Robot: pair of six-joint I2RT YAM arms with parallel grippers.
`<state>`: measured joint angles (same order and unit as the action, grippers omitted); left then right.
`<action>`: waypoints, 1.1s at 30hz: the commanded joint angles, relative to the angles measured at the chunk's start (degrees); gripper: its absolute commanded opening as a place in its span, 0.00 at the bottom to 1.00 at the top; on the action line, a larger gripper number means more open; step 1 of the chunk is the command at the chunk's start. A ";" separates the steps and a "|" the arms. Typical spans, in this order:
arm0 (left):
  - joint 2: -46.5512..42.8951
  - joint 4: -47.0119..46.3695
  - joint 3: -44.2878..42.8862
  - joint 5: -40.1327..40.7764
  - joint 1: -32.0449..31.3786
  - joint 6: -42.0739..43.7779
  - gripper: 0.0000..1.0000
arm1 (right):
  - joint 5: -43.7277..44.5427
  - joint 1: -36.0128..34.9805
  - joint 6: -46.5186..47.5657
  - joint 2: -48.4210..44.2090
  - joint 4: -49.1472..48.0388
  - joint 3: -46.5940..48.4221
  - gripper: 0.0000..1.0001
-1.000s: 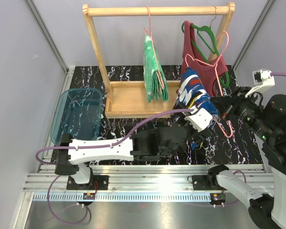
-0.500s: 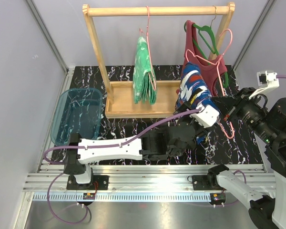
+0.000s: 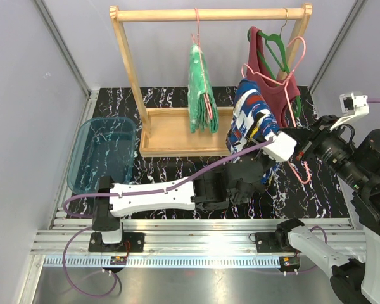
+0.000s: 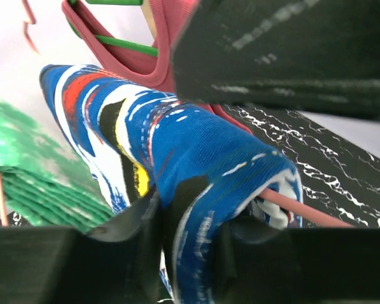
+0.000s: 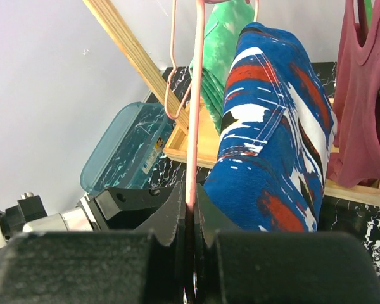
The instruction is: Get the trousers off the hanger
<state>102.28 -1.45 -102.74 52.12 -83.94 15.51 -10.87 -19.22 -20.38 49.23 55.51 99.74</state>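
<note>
My left gripper needs to open and grip their near edge farther [image 4: 193, 269] below before lifting the blue trousers off, because it is pinching them close to the pink hanger's bar.
The blue trousers [image 3: 248, 120] with red, white and black patches hang folded over a pink hanger [image 3: 266, 75] off the rail, in front of the rack. My left gripper [image 4: 190, 234] is shut on a fold of the blue trousers [image 4: 196, 158], next to the hanger's bar [image 4: 297, 209]. My right gripper [image 5: 191, 209] is shut on the pink hanger [image 5: 192, 126], with the blue trousers [image 5: 272, 139] draped just to its right. From above, the left gripper [image 3: 264, 138] and the right gripper [image 3: 296, 140] meet at the cloth's lower right. The green-and-white trousers [image 3: 201, 88] hang from the rail.
The wooden rack [image 3: 209, 14] with its tray base [image 3: 171, 130] stands at the back. A maroon tank top [image 3: 266, 69] on a green hanger hangs at its right end. A clear blue bin [image 3: 101, 155] sits at the left. Grey walls close in both sides.
My left gripper has closed from wide open onto the blue trousers and shifted a little right. The green trousers swing on the rail. The right gripper keeps its hold on the hanger.
</note>
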 commanded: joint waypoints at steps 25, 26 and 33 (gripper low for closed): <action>-9.03 -2.42 5.19 -5.36 1.15 -4.26 0.70 | -1.07 -0.11 1.84 1.48 -11.47 5.11 0.00; -8.51 -2.41 5.01 -5.19 1.15 -4.17 0.70 | -2.04 -0.03 1.92 1.57 -11.47 5.72 0.00; -5.60 -1.80 2.37 -4.57 2.20 -3.91 0.78 | -5.56 -0.02 2.45 1.66 -11.48 7.04 0.00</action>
<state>95.61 -0.54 -97.19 47.92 -82.63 12.43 -13.04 -19.22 -19.20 51.77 55.48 102.39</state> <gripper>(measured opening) 0.758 0.058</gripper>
